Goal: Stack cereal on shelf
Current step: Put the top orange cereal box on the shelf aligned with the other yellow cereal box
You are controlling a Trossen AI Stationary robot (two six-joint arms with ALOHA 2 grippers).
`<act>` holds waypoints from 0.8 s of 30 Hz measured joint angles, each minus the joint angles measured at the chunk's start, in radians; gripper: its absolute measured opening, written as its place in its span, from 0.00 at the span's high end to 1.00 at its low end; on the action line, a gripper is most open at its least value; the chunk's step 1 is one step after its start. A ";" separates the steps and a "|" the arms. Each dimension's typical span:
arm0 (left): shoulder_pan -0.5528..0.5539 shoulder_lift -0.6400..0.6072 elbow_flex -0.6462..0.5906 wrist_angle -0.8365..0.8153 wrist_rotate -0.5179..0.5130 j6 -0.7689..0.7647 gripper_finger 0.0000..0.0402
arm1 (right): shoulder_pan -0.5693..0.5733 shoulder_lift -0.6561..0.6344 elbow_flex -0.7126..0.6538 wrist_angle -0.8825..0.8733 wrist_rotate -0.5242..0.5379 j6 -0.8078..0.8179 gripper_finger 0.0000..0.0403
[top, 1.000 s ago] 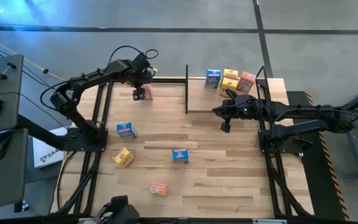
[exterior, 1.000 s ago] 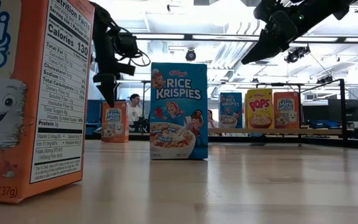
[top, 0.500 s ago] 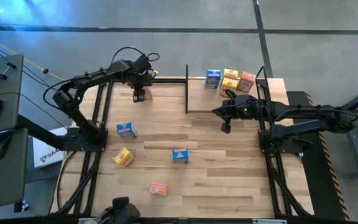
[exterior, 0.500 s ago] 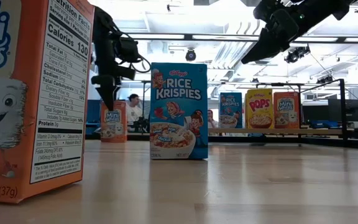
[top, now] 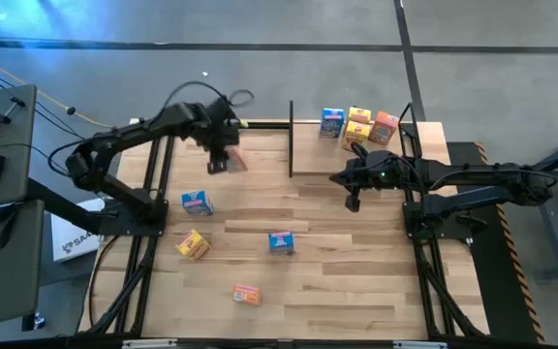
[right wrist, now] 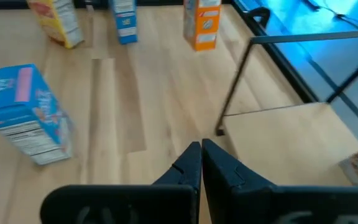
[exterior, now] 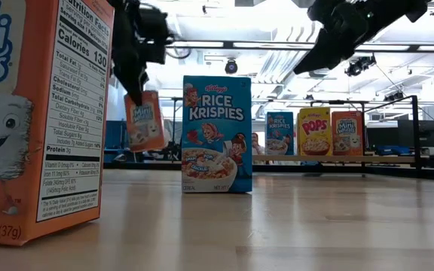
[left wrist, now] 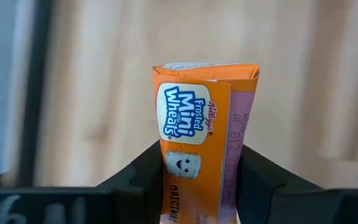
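My left gripper is to set the orange box down between the shelf's black post and the middle blue box (top: 290,208) on the table.
My left gripper (top: 219,160) hangs over the far left part of the table, shut on an orange Mini Wheats cereal box (exterior: 145,120), which fills the left wrist view (left wrist: 197,143). The shelf (top: 356,160) stands at the far edge, right of centre, and carries a blue (top: 332,121), two yellow (top: 358,124) and an orange box (top: 384,126), upright on its board. My right gripper (top: 352,199) is shut and holds nothing, in the air just near of the shelf. Several more boxes stand on the table. My left gripper pinches the orange box between its two fingers (left wrist: 143,180), which lie on opposite sides of its upper end (left wrist: 191,186). The fingers come from above, pointing down. The box is lifted clear of the table and hangs tilted below the fingers (exterior: 136,86).
A blue box (top: 197,202), a yellow box (top: 193,244), a second blue box (top: 280,242) and an orange box (top: 247,294) stand on the near half of the table. The shelf's black post (top: 291,136) rises between the two grippers. Bare wood lies between the shelf and the blue box (right wrist: 27,115).
My left gripper sank onto the orange box that stood by the far edge, took hold of it, then rose and moved toward the near edge. The box, upright on the table before, now hangs lifted clear and tilted. My right gripper kept still.
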 joint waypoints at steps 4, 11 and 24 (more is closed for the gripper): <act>-0.177 0.000 0.000 0.034 0.008 -0.113 0.68 | 0.082 0.001 0.000 0.003 0.055 0.032 1.00; -0.378 0.021 0.017 0.143 0.008 -0.335 0.68 | 0.247 0.026 0.000 0.051 0.219 0.116 1.00; -0.438 0.311 0.221 0.237 0.005 -0.349 0.68 | 0.355 0.269 -0.010 0.363 0.302 0.094 1.00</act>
